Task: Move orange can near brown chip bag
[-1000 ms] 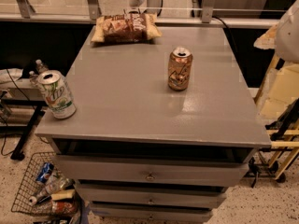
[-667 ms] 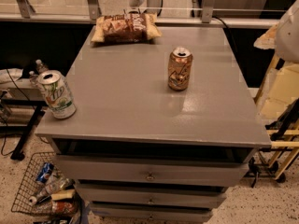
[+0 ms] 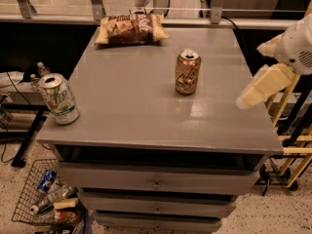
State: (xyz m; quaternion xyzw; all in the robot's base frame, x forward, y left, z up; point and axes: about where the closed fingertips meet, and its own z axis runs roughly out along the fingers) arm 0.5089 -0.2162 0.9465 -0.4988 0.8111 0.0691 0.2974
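Observation:
The robot's gripper should next move to the orange can's upper half [image 3: 188, 62], just under the can's silver top, and close there.
The orange can [image 3: 187, 72] stands upright right of the middle of the grey cabinet top [image 3: 131, 106]; it is copper-orange with pale swirls and a silver top. The brown chip bag [image 3: 131, 29] lies flat at the far edge, left of the middle. My gripper [image 3: 261, 84], cream-coloured, hangs at the right edge of the cabinet top, to the right of the orange can and apart from it. It holds nothing that I can see.
A white-and-green can [image 3: 58, 99] stands at the front left corner. Drawers [image 3: 156, 184] sit below the top. A wire basket [image 3: 46, 199] with bottles is on the floor at left. A wooden frame [image 3: 292, 130] stands at right, and a railing [image 3: 97, 1] runs behind.
My gripper has moved left from the right edge of the view, over the cabinet's right edge and closer to the orange can. The cans and the bag have not moved.

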